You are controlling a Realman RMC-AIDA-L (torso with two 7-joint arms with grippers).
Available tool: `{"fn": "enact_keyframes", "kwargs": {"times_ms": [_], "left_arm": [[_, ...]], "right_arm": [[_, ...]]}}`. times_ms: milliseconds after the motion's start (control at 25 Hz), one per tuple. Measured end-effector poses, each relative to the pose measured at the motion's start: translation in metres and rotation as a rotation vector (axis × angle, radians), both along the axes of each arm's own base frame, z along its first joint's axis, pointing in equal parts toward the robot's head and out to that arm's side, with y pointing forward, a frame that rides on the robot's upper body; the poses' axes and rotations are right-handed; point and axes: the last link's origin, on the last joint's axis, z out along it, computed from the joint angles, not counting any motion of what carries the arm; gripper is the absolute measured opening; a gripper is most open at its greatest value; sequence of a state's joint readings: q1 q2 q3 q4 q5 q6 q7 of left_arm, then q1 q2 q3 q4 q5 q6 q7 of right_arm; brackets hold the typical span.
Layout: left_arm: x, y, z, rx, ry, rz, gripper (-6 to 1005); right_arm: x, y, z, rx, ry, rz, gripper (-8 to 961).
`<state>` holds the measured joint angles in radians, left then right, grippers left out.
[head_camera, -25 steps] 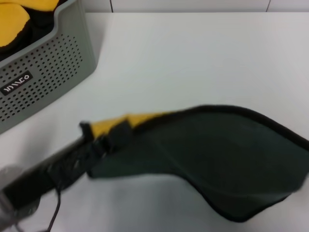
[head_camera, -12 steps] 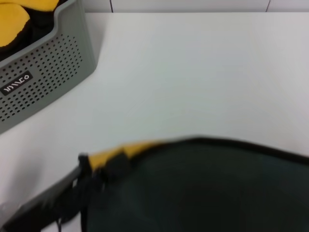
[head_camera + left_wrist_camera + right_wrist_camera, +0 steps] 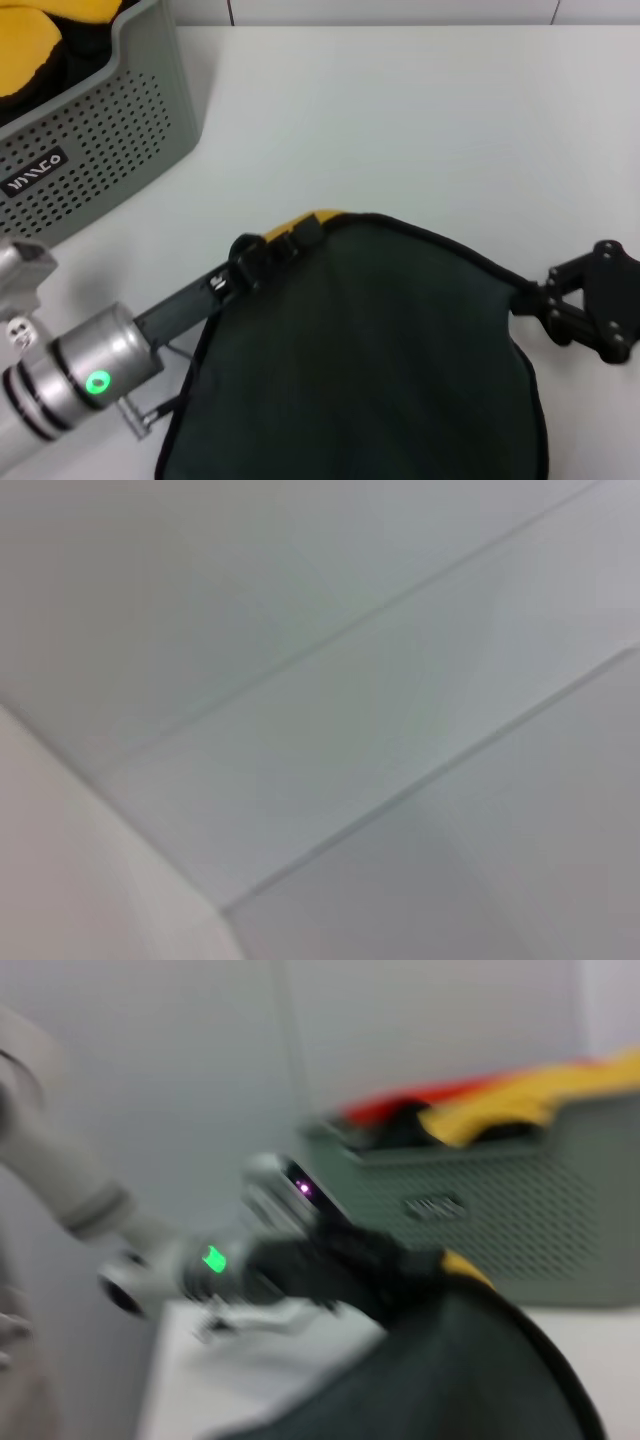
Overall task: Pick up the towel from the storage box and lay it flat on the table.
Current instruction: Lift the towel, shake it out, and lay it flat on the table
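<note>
My left gripper is going to let go of the towel's yellow corner on the bare white table [image 3: 273, 152] beside the grey storage box.
The towel [image 3: 370, 350], dark green face up with a yellow strip at its far left corner and black edging, hangs stretched between my two grippers above the white table [image 3: 400, 120]. My left gripper [image 3: 275, 245] is shut on the towel's far left corner. My right gripper [image 3: 525, 300] is shut on the towel's right corner. In the right wrist view the towel [image 3: 450, 1380] fills the lower part and the left gripper [image 3: 390, 1270] shows holding its yellow corner. The grey perforated storage box [image 3: 90, 150] stands at the far left.
The storage box holds more yellow and black cloths [image 3: 30, 60]; the right wrist view shows the box [image 3: 480, 1210] with yellow and red cloth in it. The left wrist view shows only pale wall panels and part of the white table. The table's far edge meets a wall.
The towel, blurred half a second ago, has come down and moved farther from me, now spread wider. My left gripper has shifted right. My right gripper has come into view.
</note>
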<state>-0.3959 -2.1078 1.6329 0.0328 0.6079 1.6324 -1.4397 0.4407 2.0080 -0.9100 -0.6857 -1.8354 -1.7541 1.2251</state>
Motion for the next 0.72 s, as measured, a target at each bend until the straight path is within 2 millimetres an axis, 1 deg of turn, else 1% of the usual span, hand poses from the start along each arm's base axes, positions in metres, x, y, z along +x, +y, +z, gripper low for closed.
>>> {"fn": "enact_keyframes", "kwargs": {"times_ms": [80,240,360,480,720], "left_arm": [[-0.002,0.014,-0.002,0.015,0.033,0.046,15],[-0.006,0.033,-0.001,0.034,0.053,0.123,15],[-0.006,0.040,-0.002,0.013,0.052,0.154,15],[-0.010,0.044,-0.004,0.013,0.075,0.194,15],[-0.021,0.052,-0.003,0.033,0.108,0.273,16]], "right_arm": [[0.005,0.011,-0.005,0.045,-0.044,-0.044,47],[0.011,0.034,-0.019,0.107,-0.135,-0.120,51],[0.013,0.044,-0.029,0.128,-0.192,-0.144,54],[0.012,0.053,-0.038,0.158,-0.248,-0.145,57],[0.007,0.068,-0.045,0.193,-0.298,-0.141,64]]}}
